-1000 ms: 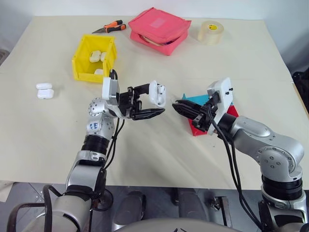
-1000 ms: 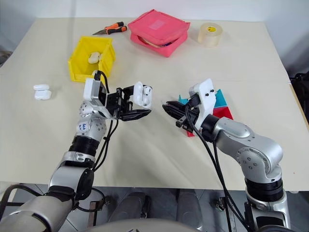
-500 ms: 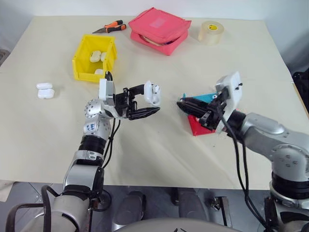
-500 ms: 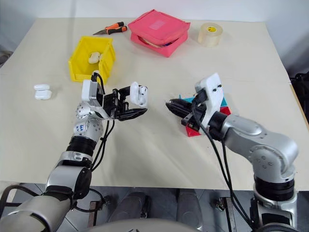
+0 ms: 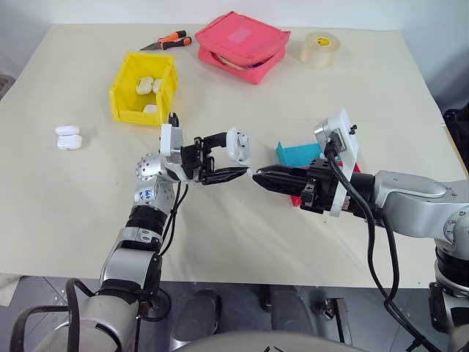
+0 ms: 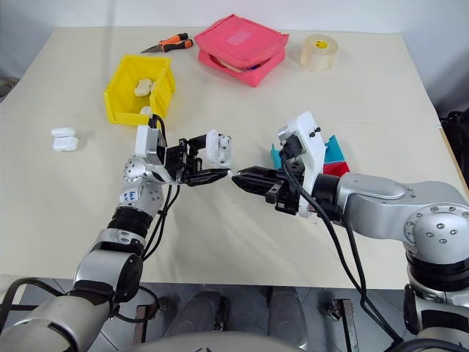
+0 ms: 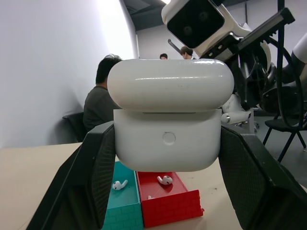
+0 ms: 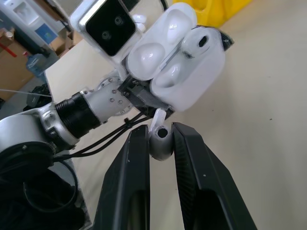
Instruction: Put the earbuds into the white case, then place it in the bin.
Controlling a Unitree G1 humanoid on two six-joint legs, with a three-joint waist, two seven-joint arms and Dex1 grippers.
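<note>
The robot's right gripper needs to release the earbud inside the teal tray (image 5: 299,155), near the end closest to the left gripper. That earbud is now just below and beside the case.
My left gripper (image 5: 233,154) is shut on the white case (image 5: 237,144), held above the table's middle with its lid flipped open. One earbud (image 8: 198,44) sits in a well of the case (image 8: 184,72). My right gripper (image 5: 256,176) is shut on another earbud (image 8: 160,145), its tips just below and beside the case. More earbuds (image 7: 164,180) lie in the teal tray (image 7: 122,211) and the red tray (image 7: 170,206). The yellow bin (image 5: 126,114) stands at the back left with white cases inside.
Another white case (image 5: 67,137) lies at the table's left, its lid open. A pink zip pouch (image 5: 242,44), a tape roll (image 5: 320,48) and orange-handled pliers (image 5: 167,42) line the far edge. The teal tray (image 5: 299,153) sits behind my right gripper. People sit in the room behind.
My right gripper has rolled its wrist and swung in toward the left gripper, bringing the earbud up to the open case. The left gripper has kept its hold and barely moved.
</note>
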